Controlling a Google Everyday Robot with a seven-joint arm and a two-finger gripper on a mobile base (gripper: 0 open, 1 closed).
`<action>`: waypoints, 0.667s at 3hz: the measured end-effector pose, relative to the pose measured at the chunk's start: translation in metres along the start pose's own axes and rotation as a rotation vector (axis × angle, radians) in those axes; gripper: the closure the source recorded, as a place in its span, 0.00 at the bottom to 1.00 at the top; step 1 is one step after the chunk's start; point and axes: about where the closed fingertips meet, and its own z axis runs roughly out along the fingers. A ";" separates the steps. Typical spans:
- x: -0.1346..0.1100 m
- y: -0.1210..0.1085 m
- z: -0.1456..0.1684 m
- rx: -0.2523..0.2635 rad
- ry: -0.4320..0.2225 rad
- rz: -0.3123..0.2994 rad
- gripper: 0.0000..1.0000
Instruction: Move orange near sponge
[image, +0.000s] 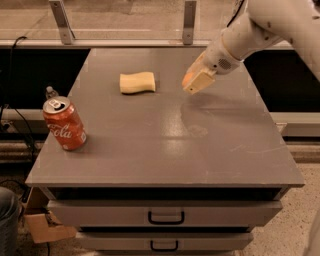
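Note:
The robot's gripper should release the orange on the grey table (160, 82), against the end of the sponge that faces the gripper. The orange is now just above the table.
The pale yellow sponge (137, 82) lies on the far left-centre of the grey table top (165, 150). My gripper (196, 83) comes in from the upper right on the white arm (260, 27) and hovers just above the table, a short way right of the sponge. It is shut on the orange (187, 78), which shows only as a small orange patch at the left edge of the tan fingers (201, 80); the rest of the fruit is hidden by them.
A red soda can (64, 124) stands upright near the table's left edge. A metal rail with two posts (189, 20) runs behind the table. Drawers with handles (166, 217) sit below the front edge.

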 end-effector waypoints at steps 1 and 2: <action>-0.018 -0.011 0.037 -0.041 -0.001 -0.046 1.00; -0.034 -0.020 0.063 -0.063 -0.015 -0.082 1.00</action>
